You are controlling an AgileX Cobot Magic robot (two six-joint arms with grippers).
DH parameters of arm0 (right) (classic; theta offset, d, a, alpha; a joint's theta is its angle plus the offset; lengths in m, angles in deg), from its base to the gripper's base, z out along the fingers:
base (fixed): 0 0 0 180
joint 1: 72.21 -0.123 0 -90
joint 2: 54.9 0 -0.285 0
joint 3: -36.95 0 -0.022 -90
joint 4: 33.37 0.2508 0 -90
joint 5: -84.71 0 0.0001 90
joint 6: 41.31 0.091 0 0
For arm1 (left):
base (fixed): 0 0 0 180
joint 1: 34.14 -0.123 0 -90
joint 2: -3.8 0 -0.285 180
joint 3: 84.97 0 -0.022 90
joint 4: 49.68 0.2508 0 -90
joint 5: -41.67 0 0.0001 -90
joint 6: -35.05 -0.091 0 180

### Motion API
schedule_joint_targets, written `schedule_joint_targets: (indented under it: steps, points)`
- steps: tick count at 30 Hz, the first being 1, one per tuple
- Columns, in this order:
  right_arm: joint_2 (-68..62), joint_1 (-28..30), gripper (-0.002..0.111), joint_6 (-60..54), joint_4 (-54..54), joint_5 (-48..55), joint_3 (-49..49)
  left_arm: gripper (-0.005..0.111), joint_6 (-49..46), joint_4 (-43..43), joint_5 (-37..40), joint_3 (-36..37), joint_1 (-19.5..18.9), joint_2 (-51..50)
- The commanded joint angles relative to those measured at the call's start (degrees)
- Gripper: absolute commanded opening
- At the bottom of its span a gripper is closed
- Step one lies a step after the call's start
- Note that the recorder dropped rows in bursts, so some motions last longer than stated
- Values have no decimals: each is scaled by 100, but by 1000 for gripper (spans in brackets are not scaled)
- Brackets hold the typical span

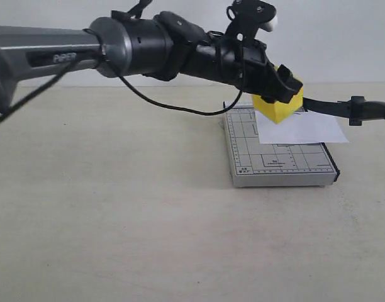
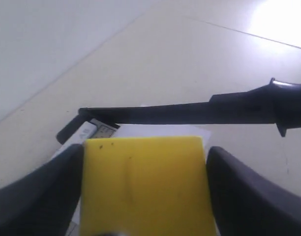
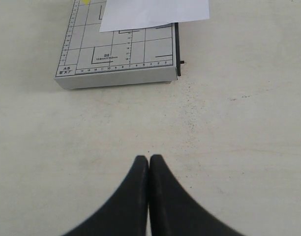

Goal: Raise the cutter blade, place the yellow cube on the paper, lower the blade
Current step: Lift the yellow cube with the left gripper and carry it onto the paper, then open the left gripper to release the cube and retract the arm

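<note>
Next, I release the yellow cube with my left gripper on the paper's end (image 1: 270,124) farthest from the black handle.
My left gripper (image 1: 284,93) reaches across from the left and is shut on the yellow cube (image 1: 277,106). The cube is tilted, one corner pointing down over the left part of the paper (image 1: 306,129). Whether that corner touches the sheet I cannot tell. The white paper lies across the far half of the grey gridded base (image 1: 280,160). The cutter blade (image 1: 343,108) stands raised, its black handle reaching out to the right. In the left wrist view the cube (image 2: 143,182) fills the space between the fingers (image 2: 47,191), with the blade (image 2: 190,113) beyond it. My right gripper (image 3: 149,160) is shut and empty, over the table short of the base (image 3: 116,56).
The trimmer sits on a plain beige tabletop (image 1: 117,207) with a pale wall behind it. A black cable (image 1: 173,106) hangs under the left arm. The paper (image 3: 153,12) overhangs the base on the blade side.
</note>
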Motion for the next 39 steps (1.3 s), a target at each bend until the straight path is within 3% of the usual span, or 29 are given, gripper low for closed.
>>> schedule_joint_targets:
  steps: [1,3,7,29,33,39]
  points:
    - [-4,37,0,-55,-7,-41,-8,4,2032,2510,1263,-1784,3,-801]
    - [-4,37,0,-55,-7,-41,-8,4,2462,3026,1453,-2506,-45,-1151]
    - [-4,37,0,-55,-7,-41,-8,4,2534,2669,1667,-3155,-175,-1649]
    - [-4,37,0,-55,-7,-28,-8,5,2408,2506,1753,-3227,-181,-2084]
    - [-4,37,0,-55,-7,-28,-8,24,2408,2482,1753,-3227,-181,-2107]
    - [-4,37,0,-55,-7,-28,-8,72,2408,2233,1554,-3227,-181,-2107]
